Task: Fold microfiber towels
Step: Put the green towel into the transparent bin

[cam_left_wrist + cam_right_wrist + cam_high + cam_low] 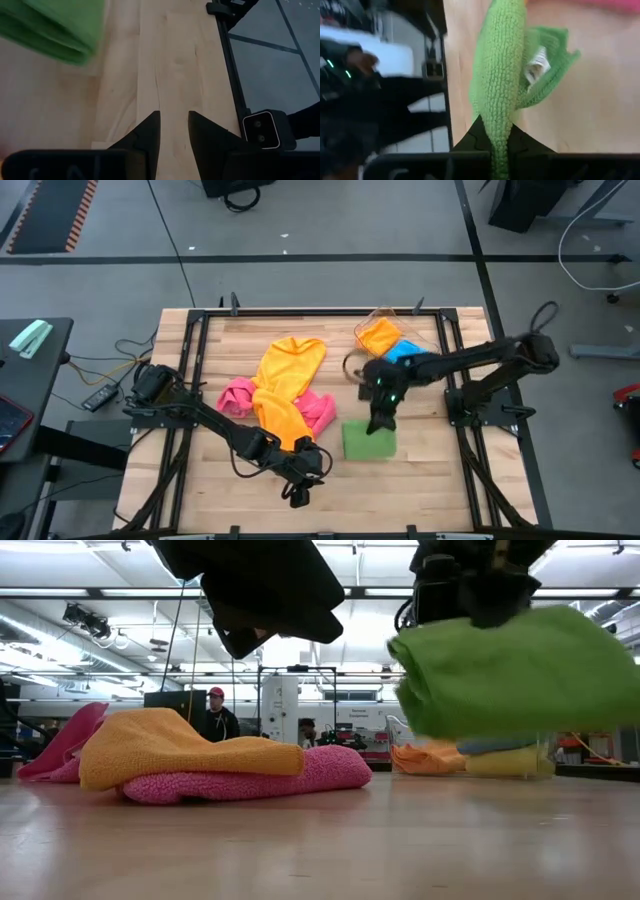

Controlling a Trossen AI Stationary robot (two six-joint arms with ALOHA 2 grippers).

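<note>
The robot's right gripper needs to release the green towel in the clear tray, on top of the blue towel (406, 357).
A folded green towel (368, 441) hangs from my right gripper (379, 418), which is shut on it right of the table's middle. The low view shows the green towel (510, 670) clear of the table. My left gripper (300, 492) is near the front edge, empty, its fingers (150, 131) a little apart. The green towel also shows in the left wrist view (50, 25). An orange-yellow towel (285, 385) lies crumpled over a pink towel (322, 409) at the table's middle. My right gripper pinches the green towel's thick folded edge (499, 117) between its two fingers, several layers together. The fingers come from above, pointing down. The towel hangs below them, clear of the table, with a white tag (536, 67) showing on one loose layer.
A clear tray (372, 317) at the far right holds an orange towel (380, 335) and a blue towel (405, 352); it also shows in the low view (548, 755). Bare wood lies along the front edge (420, 490). A person (217, 718) stands in the room behind.
</note>
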